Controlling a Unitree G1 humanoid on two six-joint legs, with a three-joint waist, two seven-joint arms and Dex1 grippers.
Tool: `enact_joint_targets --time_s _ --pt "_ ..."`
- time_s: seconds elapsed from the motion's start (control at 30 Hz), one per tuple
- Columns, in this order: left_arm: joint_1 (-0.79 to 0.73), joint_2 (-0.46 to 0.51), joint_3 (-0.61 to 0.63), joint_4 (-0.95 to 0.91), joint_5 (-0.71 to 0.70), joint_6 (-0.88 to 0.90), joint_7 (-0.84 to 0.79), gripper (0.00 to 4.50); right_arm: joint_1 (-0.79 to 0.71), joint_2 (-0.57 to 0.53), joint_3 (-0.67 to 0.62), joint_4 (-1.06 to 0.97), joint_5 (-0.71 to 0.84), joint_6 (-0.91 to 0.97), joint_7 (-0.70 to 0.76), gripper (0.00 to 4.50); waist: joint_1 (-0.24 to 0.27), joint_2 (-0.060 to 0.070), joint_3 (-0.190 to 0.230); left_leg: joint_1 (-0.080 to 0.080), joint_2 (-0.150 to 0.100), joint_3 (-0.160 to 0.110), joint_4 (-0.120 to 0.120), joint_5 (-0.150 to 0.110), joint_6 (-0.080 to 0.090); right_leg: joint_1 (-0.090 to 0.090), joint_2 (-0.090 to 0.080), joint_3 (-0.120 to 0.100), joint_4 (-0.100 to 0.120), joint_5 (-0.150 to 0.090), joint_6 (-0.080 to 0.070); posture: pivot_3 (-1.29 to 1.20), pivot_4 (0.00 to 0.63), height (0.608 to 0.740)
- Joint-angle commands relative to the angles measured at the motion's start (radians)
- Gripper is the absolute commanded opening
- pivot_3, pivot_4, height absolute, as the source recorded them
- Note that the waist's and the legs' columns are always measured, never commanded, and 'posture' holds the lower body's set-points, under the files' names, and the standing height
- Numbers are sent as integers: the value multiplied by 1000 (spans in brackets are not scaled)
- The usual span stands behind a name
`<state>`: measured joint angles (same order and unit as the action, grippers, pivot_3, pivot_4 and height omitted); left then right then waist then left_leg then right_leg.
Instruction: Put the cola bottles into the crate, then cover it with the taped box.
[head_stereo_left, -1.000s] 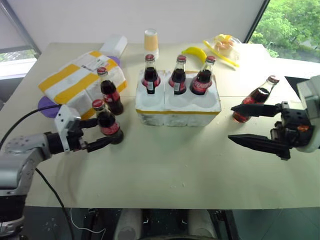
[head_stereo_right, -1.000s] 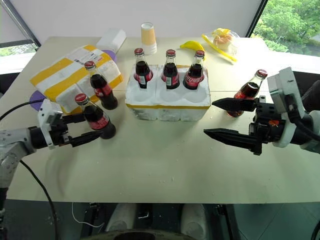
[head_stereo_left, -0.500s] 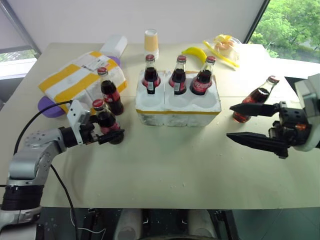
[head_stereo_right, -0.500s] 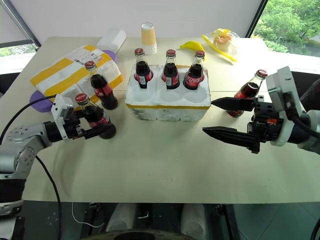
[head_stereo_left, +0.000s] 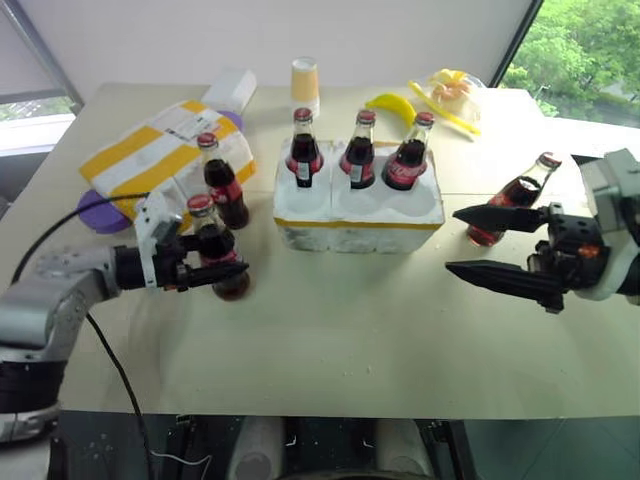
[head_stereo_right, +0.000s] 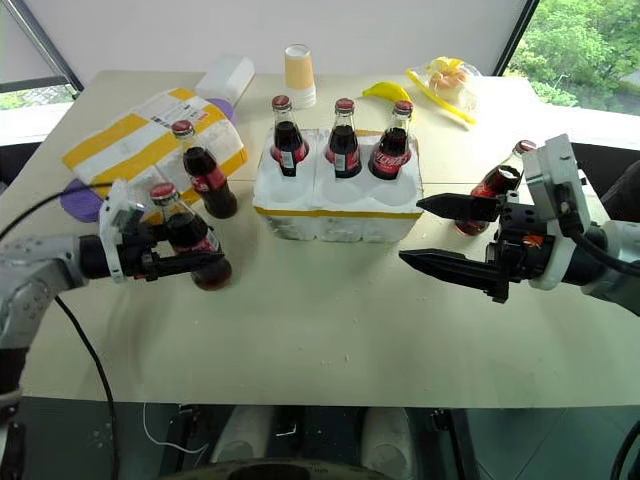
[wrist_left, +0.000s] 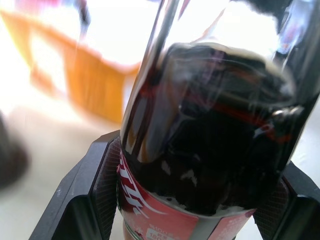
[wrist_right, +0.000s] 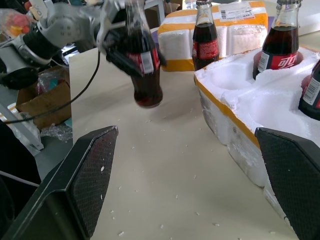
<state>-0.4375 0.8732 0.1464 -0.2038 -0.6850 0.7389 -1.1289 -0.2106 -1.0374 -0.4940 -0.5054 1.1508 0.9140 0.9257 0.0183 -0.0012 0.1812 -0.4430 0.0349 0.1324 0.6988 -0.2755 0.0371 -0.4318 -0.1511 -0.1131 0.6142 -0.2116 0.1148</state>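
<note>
I should release the cola bottle, now hanging slightly tilted above the table, from my left gripper in the middle (head_stereo_left: 364, 201) near hole of the white crate.
My left gripper (head_stereo_left: 225, 263) is shut on a cola bottle (head_stereo_left: 212, 245), which hangs slightly tilted just above the table, left of the crate; its dark glass sits between the black pads (wrist_left: 105, 185). The white crate (head_stereo_left: 350, 235) with a yellow band holds three cola bottles (head_stereo_left: 359, 155) in its far row; the near holes are bare. Another bottle (head_stereo_left: 225, 190) stands against the taped box (head_stereo_left: 150, 155). On the right, my right gripper (head_stereo_left: 451, 240) is open above the table, with one more bottle (head_stereo_left: 510, 200) standing just behind it.
At the table's far edge are a paper cup (head_stereo_left: 305, 80), a banana (head_stereo_left: 392, 105), a bag of fruit (head_stereo_left: 450, 90) and a small plain white box (head_stereo_left: 232, 88). A purple disc (head_stereo_left: 100, 212) lies under the taped box. A black cable trails from my left arm.
My left gripper closed around the near cola bottle and raised it off the table, shifting slightly toward the crate. The right gripper stayed where it was, open.
</note>
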Motion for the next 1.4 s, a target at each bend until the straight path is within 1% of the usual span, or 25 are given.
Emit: enact_joint_targets --time_s 0.03,0.17,0.27,0.4,0.53,0.6,0.83,1.0,1.07,1.23,1.4 --pt "-146 1 -38 -41 -66 36 -57 2815 -2 14 -5 -11 -4 -30 -8 4500 -1 0 0 0 -1 0 0 0 0 0 0 0 0 0 0 0 150 740" --pt "-335 -82 -117 12 -93 110 -59 2815 4 31 3 -18 -7 -42 -23 4500 -3 0 0 1 -2 0 0 0 0 1 1 0 0 0 1 0 150 740" --pt "-487 -198 -190 102 -47 124 -11 2815 21 49 0 -32 -10 -51 -39 4500 -3 0 0 1 -3 1 0 1 0 1 1 0 1 1 3 0 150 740" --pt "-618 -320 -259 228 57 70 60 2815 44 63 -14 -52 -3 -58 -67 4500 -3 -1 0 1 -3 0 1 1 0 2 1 0 0 1 4 0 150 740" --pt "-720 -436 -268 390 131 4 120 2815 79 79 -33 -69 -3 -68 -91 4500 -5 -1 1 1 -3 0 1 1 0 2 1 0 0 1 4 0 150 740" --pt "-755 -475 -278 463 174 -40 132 2815 91 85 -33 -76 -8 -75 -103 4500 -5 -2 1 1 -3 0 1 1 0 2 1 0 1 1 4 0 150 740" --pt "-835 -556 -345 680 328 -210 99 2815 119 90 -38 -88 -47 -110 -129 4500 -2 -2 1 1 -3 0 1 1 0 1 1 0 0 1 4 0 150 740" --pt "-853 -580 -359 753 380 -258 46 2815 126 90 -44 -73 -70 -133 -137 4500 -4 -2 1 0 -3 0 1 0 1 1 0 0 0 1 4 0 150 740" --pt "-847 -592 -367 775 408 -293 33 2815 129 91 -43 -71 -74 -139 -138 4500 -3 -2 1 0 -3 0 1 0 1 1 1 0 0 1 4 0 150 740" --pt "-829 -639 -369 824 445 -305 24 2815 135 100 -27 -68 -93 -153 -143 4500 -2 -3 1 -1 -3 0 1 0 1 1 0 0 0 1 4 0 150 740" --pt "-763 -647 -405 845 504 -332 17 2815 144 96 -14 -53 -163 -180 -136 4500 -4 -2 1 0 -3 0 1 0 1 0 0 0 0 1 4 0 150 740"
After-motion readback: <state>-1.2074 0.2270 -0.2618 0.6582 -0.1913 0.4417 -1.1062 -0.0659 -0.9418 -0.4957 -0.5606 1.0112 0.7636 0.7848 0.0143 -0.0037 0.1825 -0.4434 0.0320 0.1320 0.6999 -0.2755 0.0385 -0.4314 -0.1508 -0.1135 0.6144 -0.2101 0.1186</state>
